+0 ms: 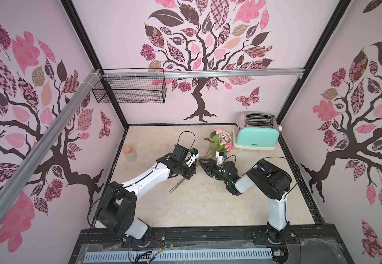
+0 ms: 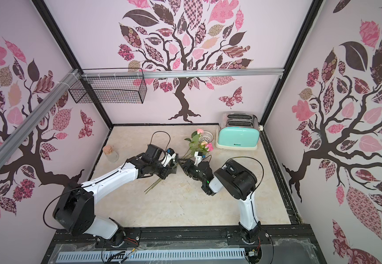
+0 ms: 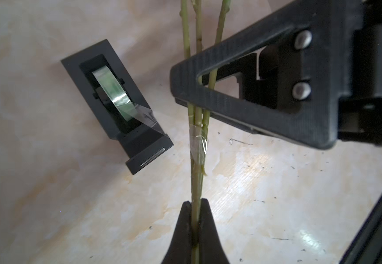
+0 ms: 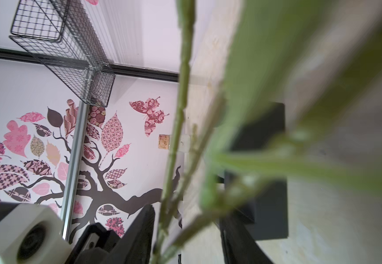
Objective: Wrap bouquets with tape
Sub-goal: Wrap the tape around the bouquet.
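Note:
The stems are clamped by my left gripper well below the tape, so next my right gripper grasps the stems (image 3: 199, 39) above before my left gripper moves up to the tape.
The bouquet is pink and peach roses with green leaves, lifted at a slant over the table's middle. My left gripper (image 3: 195, 206) (image 1: 195, 165) (image 2: 176, 163) is shut on the bundled stems (image 3: 196, 182). A strip of clear tape (image 3: 198, 144) is wound round them just beyond its jaws. My right gripper (image 4: 185, 237) (image 1: 201, 162) (image 2: 182, 165) stands open, a finger on each side of the stems, not pressing them. The tape (image 3: 112, 91) sits in its black dispenser (image 3: 137, 139) on the table below, a loose end sticking up.
A mint toaster (image 1: 256, 134) stands at the back right, with a white mesh bowl (image 1: 226, 136) beside it. A corked glass jar (image 1: 130, 153) is at the left. A black wire basket (image 1: 130, 89) hangs on the back rail. Blurred leaves (image 4: 276, 68) fill much of the right wrist view.

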{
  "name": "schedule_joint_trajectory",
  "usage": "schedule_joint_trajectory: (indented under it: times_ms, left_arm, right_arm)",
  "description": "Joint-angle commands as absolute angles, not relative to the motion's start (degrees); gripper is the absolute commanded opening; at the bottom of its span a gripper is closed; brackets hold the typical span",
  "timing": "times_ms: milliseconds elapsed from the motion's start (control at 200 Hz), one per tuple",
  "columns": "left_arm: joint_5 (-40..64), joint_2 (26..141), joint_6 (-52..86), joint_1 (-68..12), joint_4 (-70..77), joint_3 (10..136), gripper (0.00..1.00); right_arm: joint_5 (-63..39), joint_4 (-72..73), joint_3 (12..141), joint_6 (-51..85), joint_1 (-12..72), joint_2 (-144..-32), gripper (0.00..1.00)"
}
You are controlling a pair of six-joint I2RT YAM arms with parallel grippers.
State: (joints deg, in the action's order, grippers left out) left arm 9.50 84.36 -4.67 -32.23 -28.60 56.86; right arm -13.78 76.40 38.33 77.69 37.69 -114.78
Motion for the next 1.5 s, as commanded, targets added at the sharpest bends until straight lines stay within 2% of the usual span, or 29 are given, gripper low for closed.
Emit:
schedule_joint_trajectory:
  times_ms: [0, 200, 320, 355, 440, 495, 525, 670, 760, 831, 976, 1106, 1366, 1446, 1496]
  left_arm:
    - [-0.7, 80.7, -10.7, -34.7, -23.2, 53.7, 0.0]
    - [-5.0, 79.2, -14.0, -38.5, -20.0, 50.0, 0.0]
    - [-4.5, 79.5, -14.9, -39.0, -20.2, 50.5, 0.0]
    - [-4.5, 79.5, -14.8, -39.2, -19.7, 50.4, 0.0]
    - [-4.4, 80.0, -14.2, -39.2, -19.9, 50.9, 0.0]
    - [-4.3, 80.4, -12.8, -39.2, -20.1, 51.3, 0.0]
    - [-4.4, 80.6, -11.5, -39.2, -20.4, 51.8, 0.05]
    - [-1.1, 81.2, -6.2, -38.2, -24.7, 55.4, 0.3]
    - [6.0, 80.6, -0.5, -34.5, -26.5, 56.7, 0.37]
    - [15.5, 80.5, 5.0, -29.2, -27.4, 57.6, 0.39]
    - [34.1, 83.9, 12.8, -20.9, -28.1, 59.6, 0.4]
    - [42.9, 87.6, 15.1, -20.1, -26.6, 59.8, 0.39]
    - [48.6, 93.6, 16.6, -20.1, -25.8, 59.8, 0.35]
    - [49.2, 94.7, 16.8, -20.1, -25.7, 60.4, 0.3]
    - [49.5, 95.5, 16.8, -20.1, -25.7, 60.8, 0.22]
  right_arm:
    - [-15.0, 72.5, 38.8, 79.2, 37.4, -111.3, 0.49]
    - [-16.3, 70.9, 40.2, 80.1, 37.3, -110.7, 0.49]
    - [-17.2, 69.5, 41.1, 80.6, 37.3, -110.9, 0.45]
    - [-17.5, 69.4, 41.2, 80.8, 37.4, -111.0, 0.4]
    - [-17.8, 70.6, 41.2, 81.5, 37.4, -111.4, 0.15]
    - [-17.8, 71.6, 40.8, 81.8, 37.3, -111.5, 0.05]
    - [-17.7, 72.4, 40.6, 81.8, 37.3, -111.6, 0.0]
    - [-16.4, 75.9, 39.2, 80.7, 37.3, -111.6, 0.0]
    - [-16.1, 78.5, 38.7, 79.1, 37.3, -111.6, 0.0]
    - [-15.6, 81.2, 38.1, 77.6, 37.3, -111.7, 0.0]
    - [-15.4, 86.2, 37.6, 76.6, 37.3, -112.8, 0.0]
    - [-15.3, 87.3, 37.9, 76.6, 37.3, -113.6, 0.0]
    - [-15.1, 87.5, 37.7, 76.5, 37.3, -113.9, 0.0]
    - [-15.1, 87.9, 37.7, 76.5, 37.3, -114.0, 0.0]
    - [-15.1, 87.9, 37.6, 76.5, 37.3, -114.1, 0.0]
